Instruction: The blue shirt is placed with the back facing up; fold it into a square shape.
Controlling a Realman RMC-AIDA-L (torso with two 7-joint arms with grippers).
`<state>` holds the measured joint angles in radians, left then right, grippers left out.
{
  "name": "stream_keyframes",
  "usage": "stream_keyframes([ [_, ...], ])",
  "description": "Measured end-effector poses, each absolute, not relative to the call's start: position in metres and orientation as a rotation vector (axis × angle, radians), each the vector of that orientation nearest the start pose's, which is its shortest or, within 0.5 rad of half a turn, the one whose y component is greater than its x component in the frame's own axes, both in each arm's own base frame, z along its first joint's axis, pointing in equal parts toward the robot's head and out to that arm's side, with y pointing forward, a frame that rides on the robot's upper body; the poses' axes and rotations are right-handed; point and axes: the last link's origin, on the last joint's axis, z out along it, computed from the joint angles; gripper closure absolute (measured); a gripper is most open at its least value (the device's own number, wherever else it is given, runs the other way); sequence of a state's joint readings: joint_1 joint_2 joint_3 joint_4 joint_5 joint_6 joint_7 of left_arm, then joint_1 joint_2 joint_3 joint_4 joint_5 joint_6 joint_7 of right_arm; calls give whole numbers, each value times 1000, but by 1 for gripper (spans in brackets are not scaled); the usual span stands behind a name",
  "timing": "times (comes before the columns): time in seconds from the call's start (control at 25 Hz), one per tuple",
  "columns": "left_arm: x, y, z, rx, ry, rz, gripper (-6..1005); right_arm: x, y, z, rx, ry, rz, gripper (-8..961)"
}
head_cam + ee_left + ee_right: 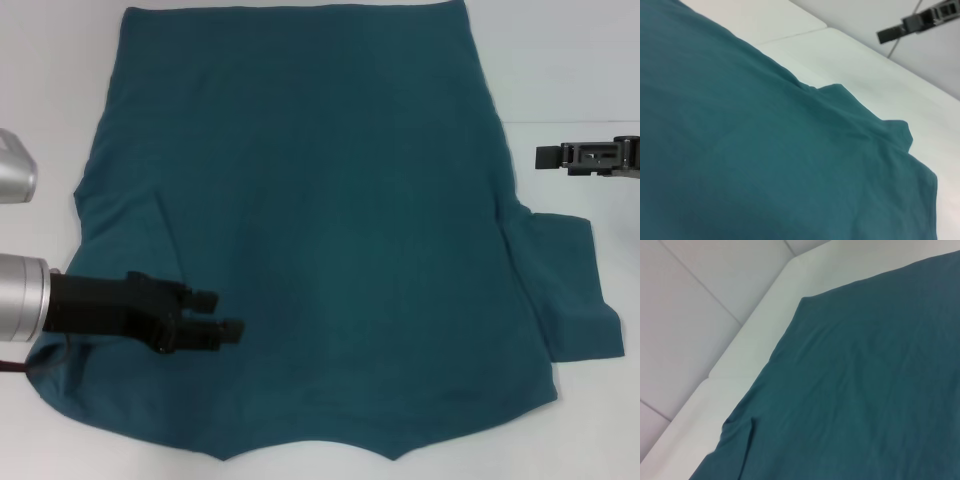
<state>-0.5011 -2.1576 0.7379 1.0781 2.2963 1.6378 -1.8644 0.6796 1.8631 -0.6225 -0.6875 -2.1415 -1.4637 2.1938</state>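
Observation:
I need to close my right gripper on the cuff (608, 314) of the blue shirt's stretched-out sleeve, between the middle of the cuff and its near corner.
The blue shirt (330, 220) lies spread flat on the white table, plain side up, with its hem at the far edge. Its sleeve (575, 290) on my right sticks out flat. On my left, the sleeve is folded in onto the body, leaving a crease (160, 225). My left gripper (222, 315) hovers low over the near left part of the shirt, fingers a little apart and holding nothing. My right gripper (548, 157) hangs above bare table just beyond the shirt's right edge; it also shows far off in the left wrist view (888, 35), shut and empty.
The white table (570, 60) shows bare to the right of the shirt and along the near edge (120, 455). A seam in the table (570, 122) runs along the far right. Pale floor tiles (695, 315) lie beyond the table's edge.

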Motion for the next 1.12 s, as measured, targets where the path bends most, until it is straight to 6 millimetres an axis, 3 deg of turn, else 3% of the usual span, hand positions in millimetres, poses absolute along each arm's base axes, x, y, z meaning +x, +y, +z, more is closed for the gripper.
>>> stream_keyframes([
  [0.24,-252,333,29,-2655,-1092,-406,397,276,380,106,-2408,1503,388,29],
  [0.48,-249,339,39,-2555,-1192,-581,396,303,363,107,-2265,1728,212,29],
  [1.12,-251,345,38,-2493,-1222,-624,400,335,340,100,-2086,1923,241,29],
])
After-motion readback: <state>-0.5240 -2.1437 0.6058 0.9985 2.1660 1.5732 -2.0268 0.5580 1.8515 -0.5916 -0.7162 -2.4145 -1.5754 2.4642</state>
